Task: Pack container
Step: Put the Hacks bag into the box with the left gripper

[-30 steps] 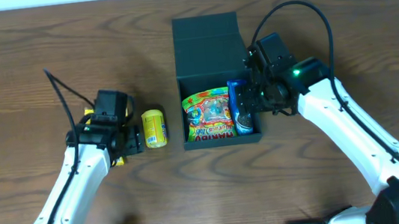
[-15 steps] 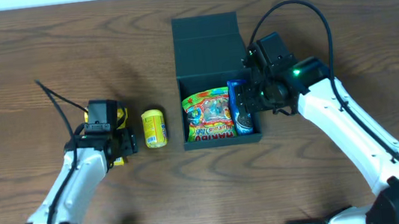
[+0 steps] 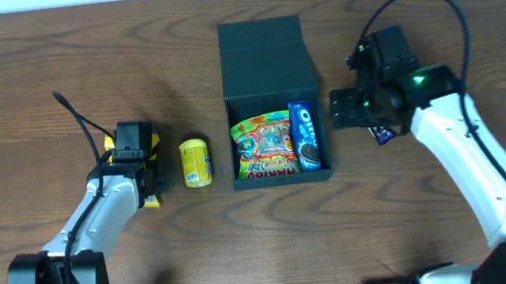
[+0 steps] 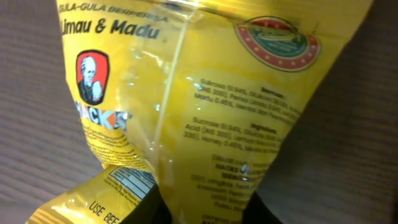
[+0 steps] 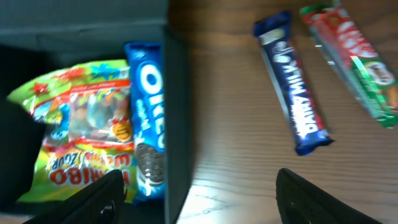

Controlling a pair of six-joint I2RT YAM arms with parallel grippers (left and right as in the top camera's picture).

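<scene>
My left gripper needs to let go of the yellow candy packet on top of the colourful gummy packet [image 3: 269, 139], beside the blue Oreo packet.
The dark teal container [image 3: 267, 83] stands mid-table with its flap lid [image 3: 261, 41] folded back. A colourful gummy packet [image 3: 265, 147] and a blue Oreo packet [image 3: 306, 134] lie inside it; both also show in the right wrist view, the gummy packet [image 5: 81, 137] left of the Oreo packet [image 5: 148, 130]. My right gripper [image 3: 349, 110] hangs open and empty just right of the container wall [image 5: 177, 124]. At the left, my left gripper [image 3: 150, 178] is shut on a yellow candy packet [image 4: 186, 93], which fills the left wrist view.
A small yellow tin [image 3: 196, 162] lies between the left gripper and the container. A blue bar [image 5: 295, 93] and a red-green bar [image 5: 354, 56] lie on the wood to the right of the container, mostly under my right arm from overhead.
My left gripper has closed on the yellow candy packet. My right gripper has pulled away to the right, out of the container, with the Oreo packet left inside.
</scene>
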